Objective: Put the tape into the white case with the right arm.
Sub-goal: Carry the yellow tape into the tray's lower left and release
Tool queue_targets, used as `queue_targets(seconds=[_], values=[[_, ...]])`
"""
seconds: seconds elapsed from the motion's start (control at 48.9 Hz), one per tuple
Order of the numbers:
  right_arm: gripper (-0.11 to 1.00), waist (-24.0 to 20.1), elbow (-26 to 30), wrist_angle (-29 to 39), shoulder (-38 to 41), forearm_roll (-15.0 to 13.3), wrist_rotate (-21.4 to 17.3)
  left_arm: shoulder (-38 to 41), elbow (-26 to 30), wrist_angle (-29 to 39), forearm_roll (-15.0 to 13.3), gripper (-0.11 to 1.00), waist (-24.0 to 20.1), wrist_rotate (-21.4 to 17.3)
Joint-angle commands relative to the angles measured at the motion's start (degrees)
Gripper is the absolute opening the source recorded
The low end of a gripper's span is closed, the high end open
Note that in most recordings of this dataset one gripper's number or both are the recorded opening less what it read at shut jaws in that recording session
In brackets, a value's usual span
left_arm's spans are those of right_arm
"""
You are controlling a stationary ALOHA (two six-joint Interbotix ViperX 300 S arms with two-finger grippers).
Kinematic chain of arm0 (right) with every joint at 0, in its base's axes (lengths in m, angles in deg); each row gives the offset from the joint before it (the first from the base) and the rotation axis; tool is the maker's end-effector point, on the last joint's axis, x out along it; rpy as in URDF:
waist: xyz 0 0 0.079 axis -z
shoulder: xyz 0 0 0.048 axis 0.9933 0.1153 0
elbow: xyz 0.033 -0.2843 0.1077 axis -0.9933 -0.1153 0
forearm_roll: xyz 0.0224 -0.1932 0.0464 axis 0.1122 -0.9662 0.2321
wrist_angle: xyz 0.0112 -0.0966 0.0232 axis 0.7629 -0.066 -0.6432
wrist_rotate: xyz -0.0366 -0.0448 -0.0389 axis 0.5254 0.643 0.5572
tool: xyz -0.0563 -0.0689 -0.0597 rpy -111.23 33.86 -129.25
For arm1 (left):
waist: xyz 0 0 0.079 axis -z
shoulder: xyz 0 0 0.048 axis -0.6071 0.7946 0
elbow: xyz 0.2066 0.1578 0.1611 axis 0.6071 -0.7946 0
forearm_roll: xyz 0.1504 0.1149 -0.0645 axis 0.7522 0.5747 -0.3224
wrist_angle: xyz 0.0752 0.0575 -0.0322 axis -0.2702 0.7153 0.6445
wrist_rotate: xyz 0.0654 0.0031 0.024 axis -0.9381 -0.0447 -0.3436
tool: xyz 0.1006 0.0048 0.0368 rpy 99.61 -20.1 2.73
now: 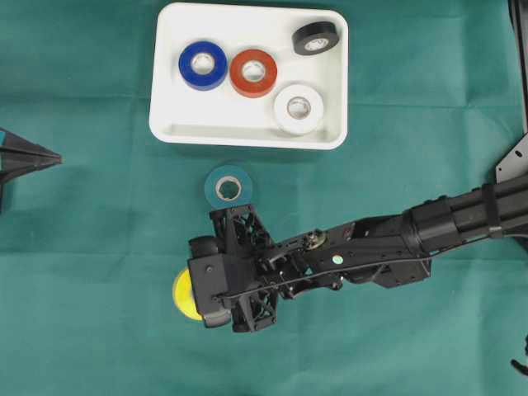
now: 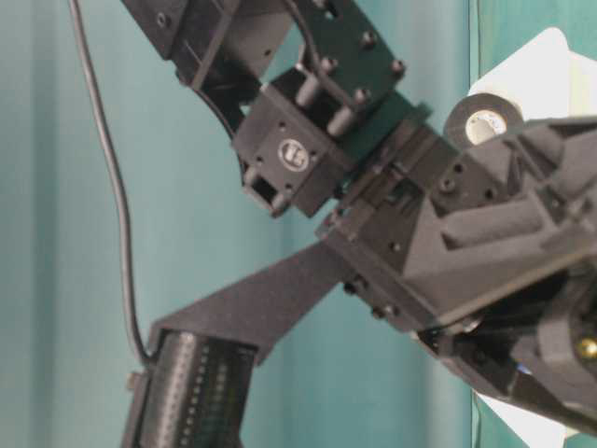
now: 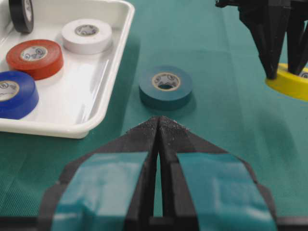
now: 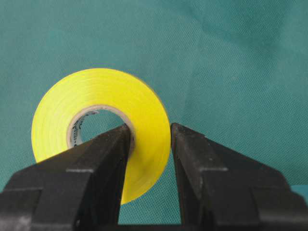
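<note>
Next, my right gripper lets go of the yellow tape in the white case [image 1: 194, 101], just in front of the blue roll. The tape is still held low above the green cloth.
A yellow tape [image 4: 96, 110] is held low above the green cloth at the front; its edge peeks out as yellow tape [image 1: 183, 293] from under the right arm's wrist. My right gripper [image 4: 150, 127] is shut on the roll's wall, with one finger in the core hole and the other outside the rim. The left wrist view shows the same grip from the side, right gripper [image 3: 286, 67] on yellow tape [image 3: 288, 85]. The white case [image 1: 247, 139] lies at the back. My left gripper [image 3: 159, 121] is shut and empty at the left edge.
A teal roll [image 1: 228, 186] lies on the cloth between the case and the right gripper. In the case are a blue roll [image 1: 203, 64], a red roll [image 1: 253, 73], a white roll [image 1: 299, 109] and a black roll [image 1: 316, 38] on its edge.
</note>
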Motion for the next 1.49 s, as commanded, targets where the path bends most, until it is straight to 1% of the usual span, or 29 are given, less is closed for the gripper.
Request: queue_targets(seconds=[0.0, 0.225, 0.552, 0.798, 0.88, 0.941, 1.003, 1.207, 1.473], values=[[0.01, 1.23, 1.41, -0.18, -2.64, 0.00, -0.09, 0.44, 0.70, -0.26, -0.18, 0.00, -0.09, 0.00], [0.01, 5.45, 1.93, 0.00, -2.64, -0.26, 0.00, 0.44, 0.70, -0.26, -0.18, 0.00, -0.09, 0.00], [0.01, 13.62, 1.93, -0.26, -3.78, -0.26, 0.18, 0.44, 0.62, -0.26, -0.18, 0.00, -0.09, 0.00], [0.01, 19.25, 2.02, -2.11, -4.31, -0.35, 0.62, 0.44, 0.62, -0.26, -0.18, 0.00, -0.09, 0.09], [0.01, 20.92, 2.02, -2.11, -4.39, -0.88, 0.62, 0.44, 0.62, -0.26, -0.18, 0.00, -0.09, 0.09], [0.01, 22.24, 1.93, -1.93, -4.31, -2.02, 0.70, 0.44, 0.62, -0.26, -0.09, 0.00, -0.09, 0.00], [0.01, 23.12, 1.93, -1.85, -4.31, -2.99, 0.62, 0.44, 0.62, -0.26, -0.09, 0.00, -0.09, 0.00], [0.01, 25.84, 1.67, -1.76, -4.31, -3.25, 0.35, 0.44, 0.53, -0.26, -0.18, 0.00, -0.09, 0.09], [0.01, 26.54, 1.14, -1.58, -4.31, -3.52, 0.79, 0.44, 0.53, -0.26, -0.18, 0.00, -0.09, 0.09]])
